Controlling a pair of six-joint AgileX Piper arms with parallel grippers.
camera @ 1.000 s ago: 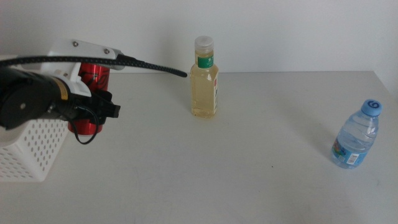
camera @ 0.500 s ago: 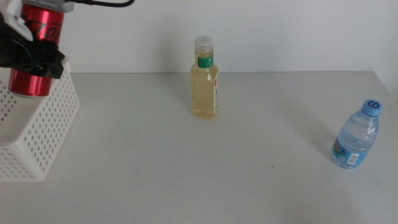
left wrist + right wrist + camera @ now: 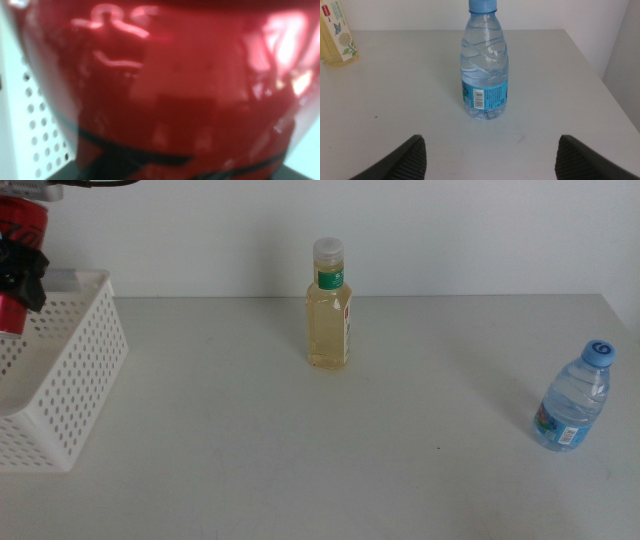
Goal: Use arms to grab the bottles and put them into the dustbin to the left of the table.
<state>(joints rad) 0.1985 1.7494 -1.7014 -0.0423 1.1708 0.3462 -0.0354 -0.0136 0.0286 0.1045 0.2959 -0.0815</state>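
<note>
Next, I release the red can with my left gripper on the bottom inside the white perforated dustbin (image 3: 30, 374).
At the far left edge of the middle view, my left gripper (image 3: 16, 272) is shut on the red can (image 3: 14, 222) and holds it above the white perforated basket (image 3: 70, 380). The can (image 3: 160, 85) fills the left wrist view, with the basket wall (image 3: 30, 125) beside it. The pale yellow bottle (image 3: 328, 305) stands upright at the table's back centre. Near the right edge stands the blue-capped water bottle (image 3: 575, 400). In the right wrist view my right gripper (image 3: 490, 155) is open, a short way in front of the water bottle (image 3: 485, 75) and not touching it.
The off-white table (image 3: 300, 450) ends close to the right of the water bottle. A white wall runs along the table's back edge. The yellow bottle (image 3: 335, 35) also shows at the edge of the right wrist view.
My left gripper has carried the red can up and leftwards, from beside the basket's right side, near the back, to above the basket, now mostly past the picture's edge. Both bottles have stayed put.
</note>
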